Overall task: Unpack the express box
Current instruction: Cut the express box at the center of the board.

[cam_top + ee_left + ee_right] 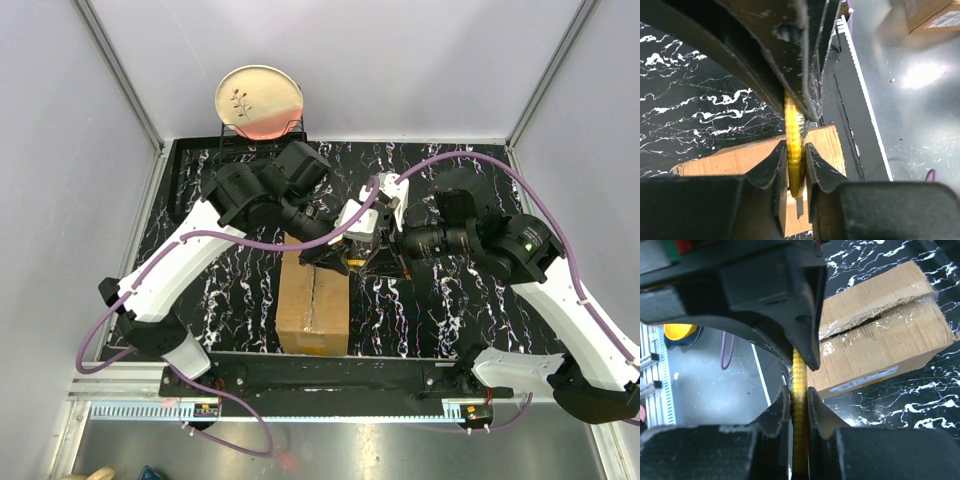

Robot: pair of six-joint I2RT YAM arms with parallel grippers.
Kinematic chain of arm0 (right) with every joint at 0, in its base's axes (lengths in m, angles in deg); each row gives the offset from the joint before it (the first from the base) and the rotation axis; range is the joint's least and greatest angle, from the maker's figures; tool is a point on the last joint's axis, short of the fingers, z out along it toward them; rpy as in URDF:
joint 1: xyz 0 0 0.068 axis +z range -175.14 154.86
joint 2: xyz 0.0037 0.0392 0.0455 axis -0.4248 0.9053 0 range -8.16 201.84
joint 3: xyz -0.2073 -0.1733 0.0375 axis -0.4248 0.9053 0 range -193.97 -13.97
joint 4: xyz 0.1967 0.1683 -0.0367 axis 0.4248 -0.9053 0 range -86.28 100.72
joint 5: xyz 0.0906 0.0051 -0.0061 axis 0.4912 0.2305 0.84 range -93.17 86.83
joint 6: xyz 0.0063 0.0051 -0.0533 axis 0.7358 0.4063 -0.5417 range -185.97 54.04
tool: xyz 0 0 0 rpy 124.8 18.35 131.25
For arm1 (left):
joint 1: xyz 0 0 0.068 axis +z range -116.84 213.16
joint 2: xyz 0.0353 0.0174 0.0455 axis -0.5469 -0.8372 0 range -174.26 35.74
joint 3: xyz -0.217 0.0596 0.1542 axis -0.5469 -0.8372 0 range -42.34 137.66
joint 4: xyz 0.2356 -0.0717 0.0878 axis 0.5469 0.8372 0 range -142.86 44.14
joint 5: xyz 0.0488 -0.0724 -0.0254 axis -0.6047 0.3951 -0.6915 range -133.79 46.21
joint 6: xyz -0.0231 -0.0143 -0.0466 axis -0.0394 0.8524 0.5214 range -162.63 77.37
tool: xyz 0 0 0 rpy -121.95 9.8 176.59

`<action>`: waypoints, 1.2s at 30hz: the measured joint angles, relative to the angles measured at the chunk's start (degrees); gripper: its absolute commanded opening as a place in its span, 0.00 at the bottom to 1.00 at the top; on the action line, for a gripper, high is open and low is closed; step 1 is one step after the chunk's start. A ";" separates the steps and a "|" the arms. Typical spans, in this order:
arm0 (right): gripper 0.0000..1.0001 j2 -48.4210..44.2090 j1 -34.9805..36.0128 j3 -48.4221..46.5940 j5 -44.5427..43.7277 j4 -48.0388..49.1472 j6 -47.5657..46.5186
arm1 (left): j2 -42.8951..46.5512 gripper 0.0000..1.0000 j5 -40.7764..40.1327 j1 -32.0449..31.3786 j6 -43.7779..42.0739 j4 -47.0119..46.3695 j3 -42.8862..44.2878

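Note:
The robot's grippers crowd together on the yellow tool, so the right gripper needs to open and take the tool's back end (800, 462) while the left gripper steadies it.
The express box (313, 300), a plain brown carton, lies on the black marbled table (450, 300) between the two arms. Its taped top seam (875, 322) is torn partly open. A thin yellow ridged tool (794, 145) hangs over the box's far end. My left gripper (335, 258) is shut on the tool's end, high above the cardboard (735, 160). My right gripper (385, 258) is shut on the same yellow tool (799, 390), beside the box (890, 355). The two grippers nearly touch, and each fills the top of the other's wrist view.
A patterned plate (259, 100) stands in a black rack (262, 135) at the back left. White walls close in the table on three sides. A black rail (320, 375) runs along the near edge. Another carton (930, 15) lies on the grey floor beyond it.

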 measured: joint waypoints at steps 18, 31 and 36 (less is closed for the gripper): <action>1.00 -17.77 0.07 16.68 -8.37 20.00 5.01 | 4.70 0.00 2.82 0.59 12.57 -11.82 -11.41; 0.97 -19.23 0.07 22.45 -7.82 31.76 10.21 | 8.79 0.00 13.11 5.25 29.77 -28.85 -17.75; 0.56 -17.97 0.04 22.45 -6.29 34.38 10.16 | 8.79 0.00 14.51 5.25 30.99 -29.94 -18.47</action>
